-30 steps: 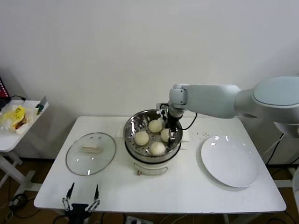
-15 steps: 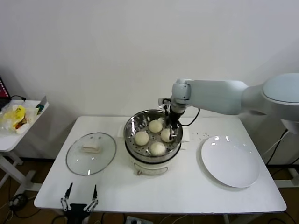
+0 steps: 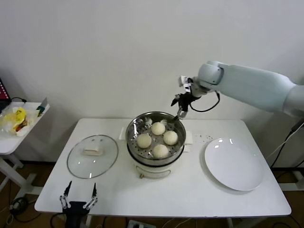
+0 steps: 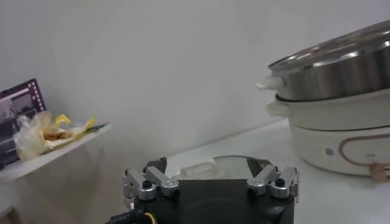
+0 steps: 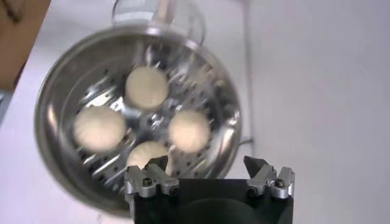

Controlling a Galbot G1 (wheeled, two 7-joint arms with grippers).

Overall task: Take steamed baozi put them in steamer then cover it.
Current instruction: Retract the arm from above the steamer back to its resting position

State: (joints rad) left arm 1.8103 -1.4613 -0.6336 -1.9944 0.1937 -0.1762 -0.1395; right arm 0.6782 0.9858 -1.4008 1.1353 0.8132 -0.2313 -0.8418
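Note:
The steamer still needs covering. So next my left gripper goes to the white handle (image 3: 92, 151) (image 4: 198, 171) of the glass cover and closes there.
The steamer (image 3: 135, 124) stands mid-table with four cream-white baozi on its perforated tray: one at the back (image 3: 158, 128), one at the left (image 3: 144, 140), one at the right (image 3: 170, 137) and one at the front (image 3: 160, 151). My right gripper (image 3: 182, 107) is open and empty, raised above the steamer's back right rim. In the right wrist view the gripper (image 5: 207, 168) looks down at the steamer (image 5: 226, 103) and the baozi (image 5: 147, 86). The glass cover (image 3: 92, 156) lies on the table left of the steamer. My left gripper (image 3: 77, 199) is open, low at the table's front left edge, facing the cover (image 4: 213, 167).
A flat white plate (image 3: 233, 164) lies on the right of the table. A small side table with a yellow bag (image 3: 14, 118) stands at the far left. A cable runs behind the steamer by the wall. The left wrist view shows the steamer's side (image 4: 341, 67).
My right gripper has lifted out of the steamer, up and toward the back right, leaving the fourth baozi on the tray. The left gripper has barely shifted.

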